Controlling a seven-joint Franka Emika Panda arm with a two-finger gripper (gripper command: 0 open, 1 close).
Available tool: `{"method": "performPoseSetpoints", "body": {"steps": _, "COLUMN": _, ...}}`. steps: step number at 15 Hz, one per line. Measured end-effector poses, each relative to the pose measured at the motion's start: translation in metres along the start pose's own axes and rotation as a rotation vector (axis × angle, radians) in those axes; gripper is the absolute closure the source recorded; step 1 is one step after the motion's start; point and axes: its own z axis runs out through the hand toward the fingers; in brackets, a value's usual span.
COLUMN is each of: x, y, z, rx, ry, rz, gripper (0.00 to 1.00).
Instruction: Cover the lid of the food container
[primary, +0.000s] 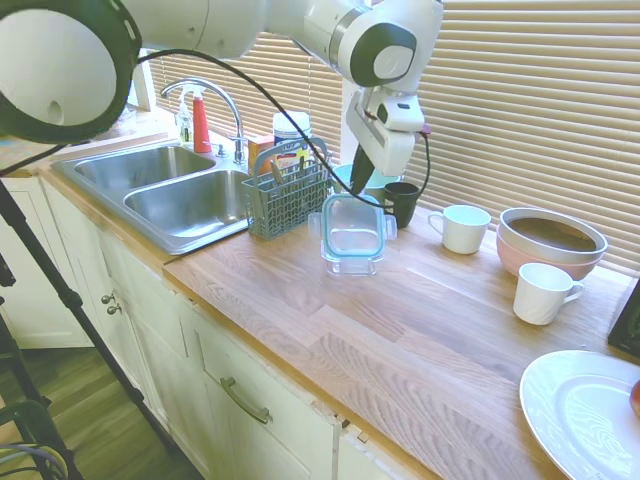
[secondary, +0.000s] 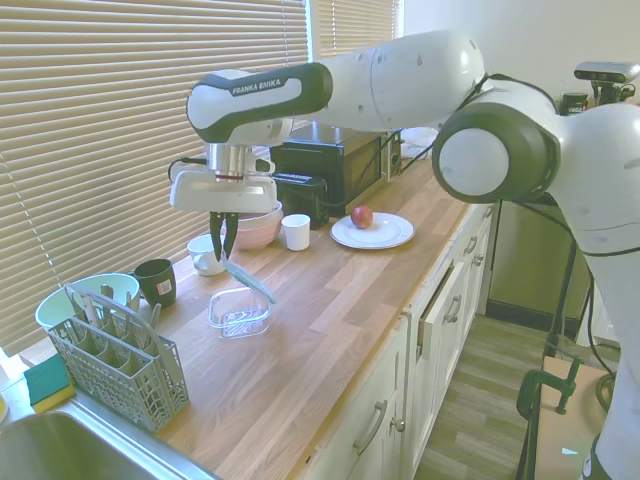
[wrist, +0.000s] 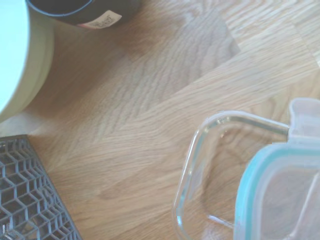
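Note:
The robot's gripper will release the lid flat on the open rim of the clear food container (primary: 351, 236) (wrist: 272, 210), near the grey cutlery basket. The lid now hangs tilted over the container.
The food container (primary: 353, 264) is a small clear box on the wooden counter (primary: 420, 330), just right of the grey cutlery basket. The lid (primary: 352, 226), clear with a teal rim, hangs tilted over it, its low edge down by the container's near side. My gripper (primary: 362, 188) is shut on the lid's upper edge. From the other side, the gripper (secondary: 222, 243) points straight down, with the lid (secondary: 250, 281) slanting from it above the container (secondary: 239, 313). The wrist view shows the container's rim (wrist: 197, 160) and a corner of the lid (wrist: 280, 195).
A grey cutlery basket (primary: 285, 196) stands at the edge of the steel sink (primary: 190, 205). Behind the container are a dark cup (primary: 402, 201) and a light green bowl (secondary: 85, 296). To the right stand white mugs (primary: 462, 228), stacked bowls (primary: 550, 240) and a white plate (primary: 585, 412).

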Motion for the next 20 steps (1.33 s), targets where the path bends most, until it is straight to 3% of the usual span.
{"method": "performPoseSetpoints", "body": {"steps": 20, "x": -0.032, "y": -0.053, "z": 0.069, "rx": -0.045, "ry": 0.021, "rz": -0.037, "gripper": 1.0}}
